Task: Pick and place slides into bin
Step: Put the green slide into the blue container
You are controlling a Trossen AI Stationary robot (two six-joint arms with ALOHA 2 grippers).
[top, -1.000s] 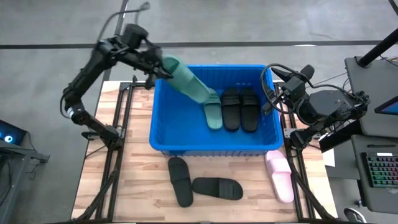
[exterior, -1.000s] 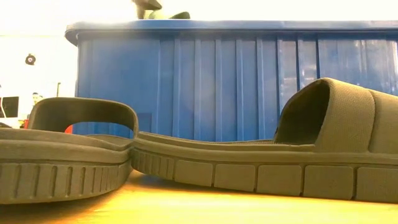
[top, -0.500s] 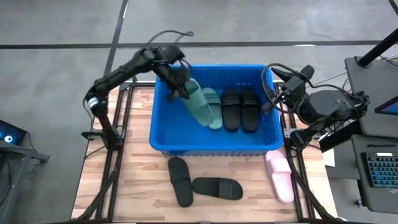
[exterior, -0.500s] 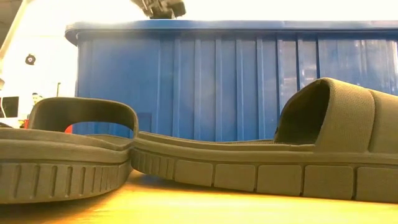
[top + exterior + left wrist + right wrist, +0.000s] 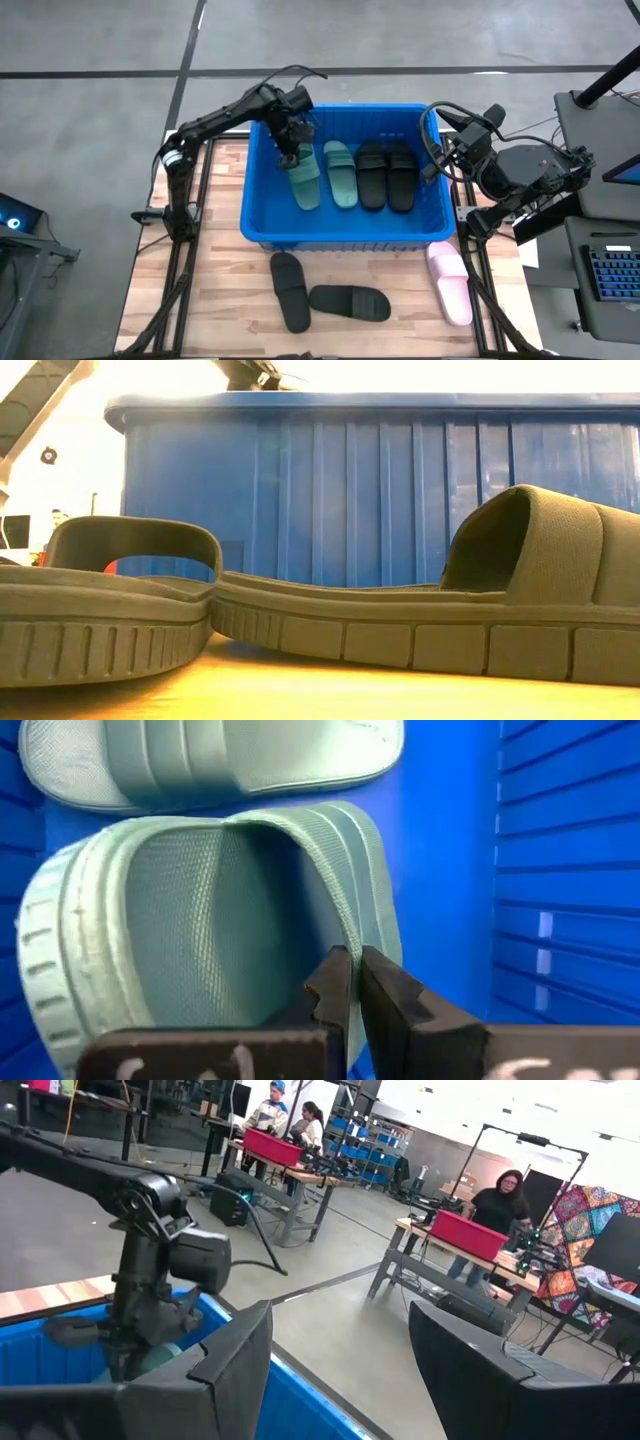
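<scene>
I'll release the second green slide, which my left gripper now holds by its strap, on the bin's bottom, between the sage green slide and the bin's side (image 5: 307, 182).
The blue bin (image 5: 340, 240) holds a sage green slide (image 5: 340, 172) and two black slides (image 5: 387, 175) lying side by side. My left gripper (image 5: 290, 152) reaches down into the bin's left part, shut on a second green slide (image 5: 304, 183), which lies lengthwise beside the first. On the table near the bin lie two black slides (image 5: 290, 290) (image 5: 350, 302) and a single pale pink one. My right gripper (image 5: 345, 1370) waits open, raised beside the bin's right wall. My left gripper pinches one edge of the green slide's top strap (image 5: 345, 935) between its two fingers. The fingers come from above, slanting down into the bin. The slide sits low in the bin, footbed toward the camera; I cannot tell whether it rests on the floor.
The bin's front wall (image 5: 380, 490) rises right behind the two black slides (image 5: 420, 610) on the table. A keyboard and equipment (image 5: 610, 270) stand off the table's right. People work at benches (image 5: 495, 1210) in the room beyond.
My left gripper has sunk from above the bin's far left corner into the bin, toward the near edge and the right, tipping from nearly level to pointing down. The green slide, earlier hanging slantwise, now lies lengthwise beside the other green slide. The fingers stay shut.
</scene>
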